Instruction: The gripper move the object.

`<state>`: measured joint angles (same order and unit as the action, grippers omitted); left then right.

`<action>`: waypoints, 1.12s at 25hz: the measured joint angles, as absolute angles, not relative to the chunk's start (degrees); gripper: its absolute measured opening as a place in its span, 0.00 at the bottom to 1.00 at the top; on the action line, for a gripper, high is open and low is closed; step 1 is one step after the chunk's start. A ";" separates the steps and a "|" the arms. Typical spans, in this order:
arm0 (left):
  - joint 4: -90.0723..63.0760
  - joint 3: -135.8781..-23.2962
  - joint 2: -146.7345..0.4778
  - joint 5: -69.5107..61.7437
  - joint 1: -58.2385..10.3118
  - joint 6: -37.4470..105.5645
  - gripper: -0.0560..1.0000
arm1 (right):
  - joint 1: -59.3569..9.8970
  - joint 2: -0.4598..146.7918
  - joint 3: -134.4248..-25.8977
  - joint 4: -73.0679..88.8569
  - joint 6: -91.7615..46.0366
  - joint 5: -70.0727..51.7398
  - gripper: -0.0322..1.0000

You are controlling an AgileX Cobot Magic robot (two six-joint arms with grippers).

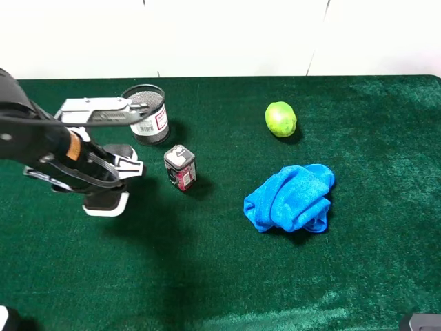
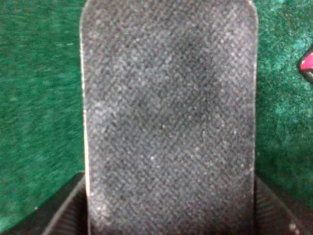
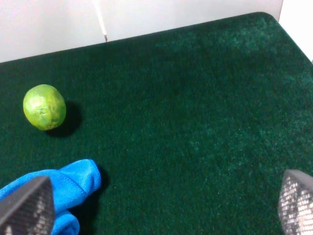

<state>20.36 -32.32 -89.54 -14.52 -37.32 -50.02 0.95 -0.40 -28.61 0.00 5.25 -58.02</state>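
My left hand needs to set the board eraser beside the small red-and-grey can (image 1: 132, 196), in front of the black mesh cup.
The board eraser (image 1: 105, 203), with a black felt top and a white base, is held in my left gripper above the left of the green table, mostly covered by my left arm. My left gripper (image 1: 110, 178) is down over it. In the left wrist view the felt top (image 2: 168, 117) fills the picture, and the finger pads (image 2: 66, 215) press against its two long sides. My right gripper (image 3: 156, 208) is open and empty above bare cloth at the right, away from the eraser. Only a dark corner of the right arm (image 1: 420, 322) shows in the high view.
A small red-and-grey can (image 1: 180, 167) stands just right of the eraser, and its edge shows in the left wrist view (image 2: 308, 63). A black mesh cup (image 1: 147, 114) stands behind. A green lime (image 1: 280, 118) (image 3: 44, 106) and a crumpled blue cloth (image 1: 291, 198) (image 3: 73, 183) lie to the right.
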 joint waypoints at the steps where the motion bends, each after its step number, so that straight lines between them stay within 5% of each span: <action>1: 20.36 -32.32 -90.66 -13.52 -37.32 -50.09 0.65 | 0.95 -0.40 -28.61 0.00 5.25 -58.02 0.70; 28: 20.57 -32.37 -96.50 -5.18 -37.32 -49.95 0.65 | 0.95 -0.40 -28.61 0.00 5.25 -58.04 0.70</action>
<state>20.57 -32.37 -96.50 -5.18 -37.32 -49.95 0.95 -0.40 -28.61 0.00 5.25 -58.04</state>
